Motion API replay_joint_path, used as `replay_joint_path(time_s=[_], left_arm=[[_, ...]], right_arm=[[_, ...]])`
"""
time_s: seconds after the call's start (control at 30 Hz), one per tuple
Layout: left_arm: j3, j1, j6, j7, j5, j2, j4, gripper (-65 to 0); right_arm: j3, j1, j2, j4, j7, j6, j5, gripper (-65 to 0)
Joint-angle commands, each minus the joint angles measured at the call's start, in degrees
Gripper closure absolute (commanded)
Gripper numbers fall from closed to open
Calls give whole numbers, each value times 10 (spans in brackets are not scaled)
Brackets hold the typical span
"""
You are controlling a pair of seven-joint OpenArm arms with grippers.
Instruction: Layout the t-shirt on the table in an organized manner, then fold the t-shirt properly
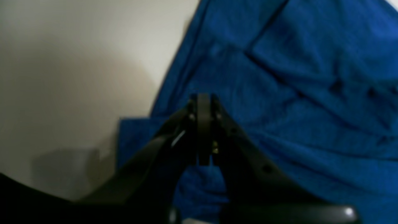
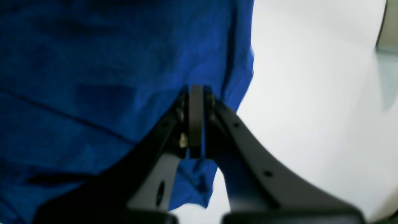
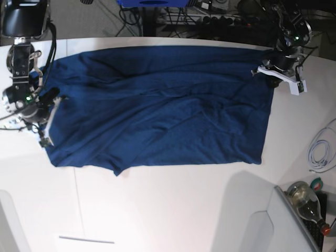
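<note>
My right gripper is to let go of the t-shirt's edge on the white table point(image 3: 30, 95), close to the table's edge nearest my base.
The dark navy t-shirt point(image 3: 157, 105) lies spread wide across the white table point(image 3: 173, 210), with wrinkles and a small flap at its near edge. My left gripper point(image 3: 266, 67) is at the shirt's far right corner. In the left wrist view the gripper point(image 1: 203, 99) is shut with shirt cloth point(image 1: 295, 93) pinched between the jaws. My right gripper point(image 3: 54, 97) is at the shirt's left edge. In the right wrist view that gripper point(image 2: 196, 90) is shut on the cloth's edge point(image 2: 93, 62), with bare table point(image 2: 311, 93) beside it.
A bottle point(image 3: 307, 202) and a coiled white cable point(image 3: 320, 149) lie on the table's right side. Cables and a power strip point(image 3: 210, 18) run behind the table. A thin seam line point(image 3: 86, 240) marks the near left tabletop.
</note>
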Motion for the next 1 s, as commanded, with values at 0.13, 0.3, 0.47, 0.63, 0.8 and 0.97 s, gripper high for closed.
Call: replay_joint_path(time_s=[0.13, 0.3, 0.47, 0.63, 0.8, 0.97], left_arm=[[-1, -17, -2, -14, 37, -25, -49, 0], [-1, -15, -2, -14, 45, -32, -59, 0], [-1, -14, -2, -14, 45, -38, -68, 0], [-1, -3, -2, -14, 46, -39, -80, 0], [-1, 8, -2, -15, 46, -39, -80, 0], [-1, 16, -2, -15, 42, -39, -75, 0]], right_arm=[[30, -2, 4, -49, 9, -5, -2, -2], [30, -35, 4, -50, 9, -5, -2, -2], [30, -69, 3, -50, 10, -5, -2, -2], [55, -98, 3, -49, 11, -5, -2, -2], [82, -124, 3, -19, 21, -5, -2, -2], [82, -142, 3, 0, 22, -5, -2, -2]])
